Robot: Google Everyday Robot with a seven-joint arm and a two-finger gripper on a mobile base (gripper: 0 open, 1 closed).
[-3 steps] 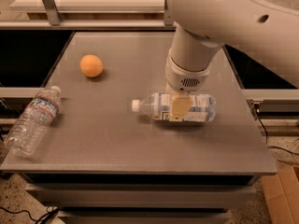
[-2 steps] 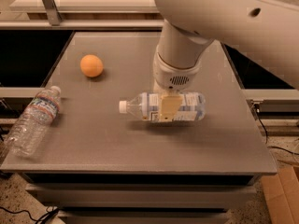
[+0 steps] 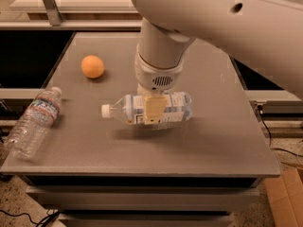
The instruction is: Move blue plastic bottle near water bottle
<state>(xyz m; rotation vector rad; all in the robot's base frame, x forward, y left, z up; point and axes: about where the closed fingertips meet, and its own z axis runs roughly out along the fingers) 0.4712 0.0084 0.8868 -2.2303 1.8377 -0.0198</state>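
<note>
I have the blue plastic bottle in my gripper. Next, I release it on the grey table [image 3: 88,108] beside the water bottle, in front of the orange ball.
The blue plastic bottle [image 3: 173,109] lies sideways in my gripper [image 3: 154,110], white cap pointing left, held a little above the grey table [image 3: 213,141] near its middle; a shadow lies under it. The gripper comes down from the white arm above and is shut on the bottle's middle. The water bottle [image 3: 34,122], slim and ribbed with a red and blue label band, lies at the table's front left corner, partly over the left edge, cap pointing up-right. The held bottle's cap is a short way right of it.
An orange ball [image 3: 92,66] sits at the back left of the table. A cardboard box [image 3: 286,193] stands on the floor at the lower right. Cables run on the floor at the right and lower left.
The gripper has carried the blue plastic bottle to the left, toward the water bottle. The water bottle and the orange ball have not moved.
</note>
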